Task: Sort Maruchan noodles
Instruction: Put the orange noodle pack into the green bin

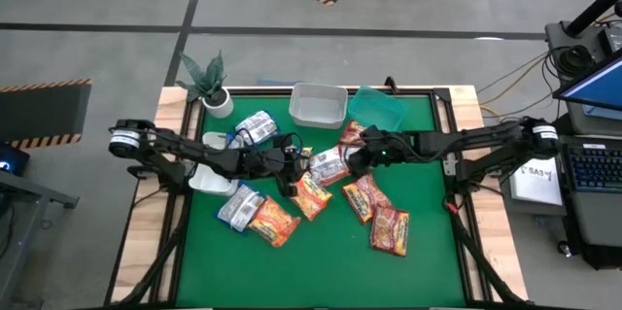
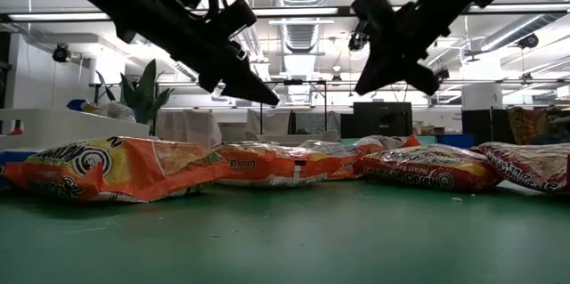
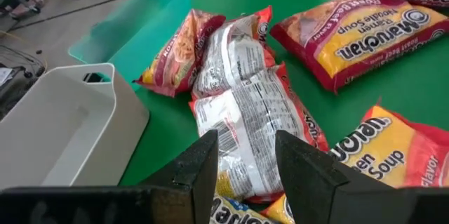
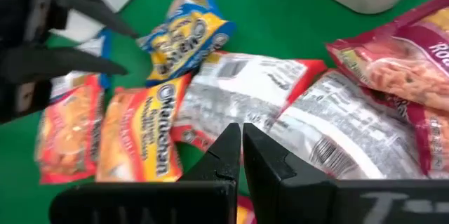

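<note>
The robot's right gripper will close on the middle of the silver back [image 1: 324,165] [image 4: 226,99] of the noodle packet that is nearer the left gripper, beside the orange packet.
Several Maruchan noodle packets lie flat on the green mat [image 1: 321,261]: orange ones [image 1: 275,221], dark red ones [image 1: 390,230] and blue-and-white ones [image 1: 256,127]. Mid-table, two packets lie silver back up [image 3: 242,104] [image 4: 351,136]. My left gripper [image 1: 290,169] [image 3: 245,157] hangs open over the left one, a finger to each side of it in its wrist view. My right gripper [image 1: 350,162] [image 4: 242,140] is shut and slants down over the same cluster from the right. In the low view both grippers [image 2: 267,97] [image 2: 365,88] hang clear above the packets.
A white tub [image 1: 318,104] and a teal tub [image 1: 377,108] stand at the mat's far edge, another white tub [image 1: 209,182] at the left edge under my left arm. A potted plant [image 1: 207,82] sits at the far left corner. The mat's near edge is bare.
</note>
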Controlling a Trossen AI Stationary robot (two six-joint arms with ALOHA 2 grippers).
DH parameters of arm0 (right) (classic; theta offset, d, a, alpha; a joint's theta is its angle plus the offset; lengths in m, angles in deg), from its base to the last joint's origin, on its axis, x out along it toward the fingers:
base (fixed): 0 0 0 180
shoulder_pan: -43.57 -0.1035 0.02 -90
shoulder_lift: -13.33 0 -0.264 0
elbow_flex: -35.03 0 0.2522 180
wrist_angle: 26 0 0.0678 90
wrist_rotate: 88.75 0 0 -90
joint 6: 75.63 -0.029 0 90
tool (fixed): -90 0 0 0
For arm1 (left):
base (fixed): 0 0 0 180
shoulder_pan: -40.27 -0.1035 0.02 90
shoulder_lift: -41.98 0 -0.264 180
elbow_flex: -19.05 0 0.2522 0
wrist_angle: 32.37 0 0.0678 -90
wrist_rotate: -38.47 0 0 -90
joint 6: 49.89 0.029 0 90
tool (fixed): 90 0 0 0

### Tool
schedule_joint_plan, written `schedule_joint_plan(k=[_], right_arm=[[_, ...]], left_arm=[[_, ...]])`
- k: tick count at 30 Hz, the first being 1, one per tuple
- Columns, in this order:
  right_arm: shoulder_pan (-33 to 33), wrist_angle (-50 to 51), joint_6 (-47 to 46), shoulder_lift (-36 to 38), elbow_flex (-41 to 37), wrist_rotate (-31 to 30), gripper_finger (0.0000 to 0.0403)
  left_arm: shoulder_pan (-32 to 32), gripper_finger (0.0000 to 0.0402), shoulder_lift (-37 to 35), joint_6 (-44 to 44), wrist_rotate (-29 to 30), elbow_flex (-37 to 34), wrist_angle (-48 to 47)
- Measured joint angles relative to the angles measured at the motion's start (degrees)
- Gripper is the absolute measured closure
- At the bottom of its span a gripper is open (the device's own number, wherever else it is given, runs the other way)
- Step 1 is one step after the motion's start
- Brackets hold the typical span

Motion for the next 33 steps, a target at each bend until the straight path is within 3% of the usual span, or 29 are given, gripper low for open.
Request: schedule_joint_plan(k=[7, 20, 33], right_arm=[[3.8, 0.2, 0.5, -5.1, 3.4, 2.9, 0.0377], [6.3, 5.3, 6.3, -16.4, 12.9, 7.5, 0.0213], [7.8, 8.0, 8.0, -22.2, 15.9, 10.7, 0.0131]], left_arm=[[0.1, 0.0276, 5.5, -0.3, 0.0, 0.0, 8.4], [0.1, 0.0276, 13.8, -0.3, -0.1, 4.6, 8.1], [0.0, 0.0276, 14.4, -4.0, -0.1, 0.8, 7.2]])
